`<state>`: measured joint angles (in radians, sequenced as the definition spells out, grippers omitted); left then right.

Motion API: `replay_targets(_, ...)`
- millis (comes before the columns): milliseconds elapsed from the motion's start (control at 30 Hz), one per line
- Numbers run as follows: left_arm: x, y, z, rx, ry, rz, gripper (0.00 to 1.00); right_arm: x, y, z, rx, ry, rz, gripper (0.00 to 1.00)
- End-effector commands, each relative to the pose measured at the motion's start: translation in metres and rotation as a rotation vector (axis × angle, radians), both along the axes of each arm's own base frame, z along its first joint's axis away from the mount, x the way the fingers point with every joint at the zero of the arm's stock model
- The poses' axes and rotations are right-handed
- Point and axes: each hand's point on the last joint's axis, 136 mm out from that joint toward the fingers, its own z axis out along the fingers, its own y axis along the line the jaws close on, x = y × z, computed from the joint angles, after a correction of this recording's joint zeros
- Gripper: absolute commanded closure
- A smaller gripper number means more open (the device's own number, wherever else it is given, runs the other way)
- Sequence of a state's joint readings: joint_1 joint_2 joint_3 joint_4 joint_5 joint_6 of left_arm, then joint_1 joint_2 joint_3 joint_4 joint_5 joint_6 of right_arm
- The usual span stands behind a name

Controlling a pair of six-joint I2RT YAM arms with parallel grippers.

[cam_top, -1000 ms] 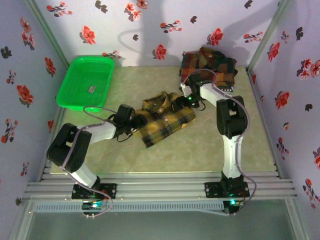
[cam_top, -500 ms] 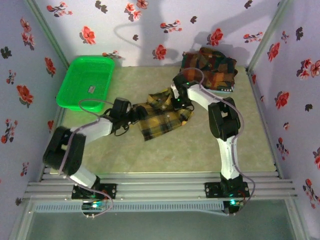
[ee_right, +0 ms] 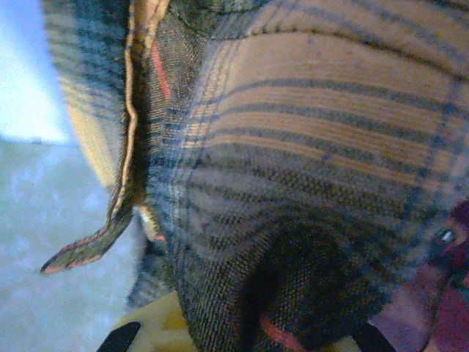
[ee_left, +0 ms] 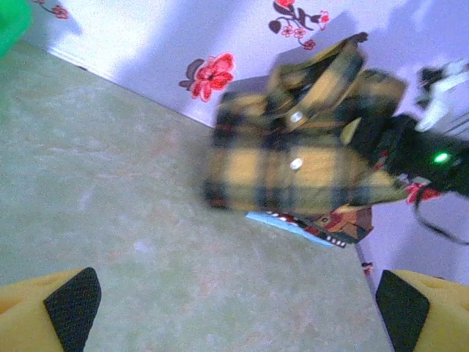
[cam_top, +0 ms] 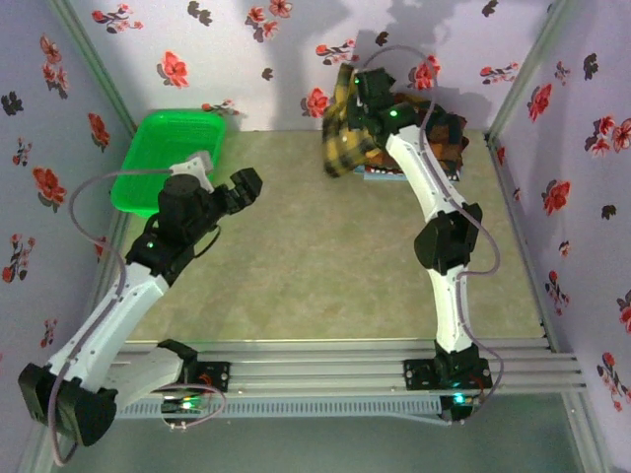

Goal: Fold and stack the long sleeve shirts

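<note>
The mustard-yellow and black check shirt will lie on the piled shirts [cam_top: 403, 118] by the back wall when my right gripper releases it. That shirt now hangs bunched near the back wall.
The mustard-yellow and black check shirt [cam_top: 345, 138] hangs bunched in the air near the back wall, with my right gripper [cam_top: 370, 99] shut on it. In the right wrist view its cloth [ee_right: 293, 147] is pinched at the right gripper [ee_right: 242, 341]. Just behind and below it, the red, orange and dark green check shirts [cam_top: 439, 133] lie piled at the back right of the table. My left gripper [cam_top: 242, 187] is open and holds nothing, raised over the table's left half. From the left wrist view the yellow shirt [ee_left: 293, 165] hangs ahead, beyond the left gripper [ee_left: 236, 308].
A green plastic basket [cam_top: 168, 158] stands at the back left, close behind the left arm. A thin blue edge [ee_left: 286, 221] sticks out under the pile of shirts. Flowered walls close in the back and both sides of the pale green table [cam_top: 325, 266].
The right gripper has lifted the yellow shirt off the table's middle and carried it up to the back, by the pile. The left gripper has let go and drawn back to the left, rising.
</note>
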<state>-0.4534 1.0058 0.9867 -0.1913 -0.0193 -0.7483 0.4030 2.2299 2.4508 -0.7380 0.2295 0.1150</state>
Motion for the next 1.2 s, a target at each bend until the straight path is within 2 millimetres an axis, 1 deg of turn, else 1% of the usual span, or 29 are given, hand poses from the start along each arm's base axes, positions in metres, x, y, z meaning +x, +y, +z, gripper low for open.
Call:
replay_targets(0,-0.012,0.023,-0.024,0.09,0.05,0.061,0.0,0.012,-0.005,0.014,-0.004,-0.049,0.0,1.0)
replay_targets(67,-0.019,0.03,-0.026,0.094,0.044,0.081,0.0,0.014,-0.005,0.028,0.021,-0.082,0.012,1.0)
replay_targets(167,-0.025,0.039,-0.029,0.097,0.042,0.106,0.0,0.017,-0.013,0.044,0.04,-0.122,0.007,1.0)
replay_targets(333,-0.032,0.047,-0.033,0.114,0.054,0.123,0.0,0.024,-0.037,0.06,0.071,-0.156,-0.027,1.0)
replay_targets(467,-0.033,0.049,-0.036,0.12,0.057,0.132,0.0,0.026,-0.055,0.075,0.116,-0.185,-0.053,1.0)
replay_targets(567,-0.033,0.05,-0.039,0.119,0.062,0.134,0.0,0.026,-0.066,0.081,0.142,-0.192,-0.071,1.0)
replay_targets(700,-0.033,0.05,-0.04,0.113,0.063,0.136,0.0,0.03,-0.085,0.074,0.138,-0.174,-0.105,1.0)
replay_targets(800,-0.034,0.051,-0.042,0.126,0.076,0.136,0.0,0.034,-0.105,0.069,0.134,-0.167,-0.144,1.0)
replay_targets(900,-0.04,0.053,-0.046,0.148,0.103,0.13,0.0,0.042,-0.125,0.056,0.138,-0.149,-0.175,1.0)
replay_targets(967,-0.045,0.056,-0.049,0.164,0.126,0.131,0.0,0.049,-0.14,0.042,0.135,-0.125,-0.195,1.0)
replay_targets(1100,-0.055,0.061,-0.053,0.179,0.168,0.133,0.0,0.063,-0.168,0.006,0.119,-0.069,-0.236,1.0)
replay_targets(1133,-0.059,0.063,-0.055,0.184,0.182,0.132,0.0,0.067,-0.174,-0.005,0.114,-0.058,-0.241,0.99)
replay_targets(1167,-0.063,0.065,-0.056,0.193,0.197,0.132,0.0,0.072,-0.182,-0.016,0.11,-0.046,-0.255,0.96)
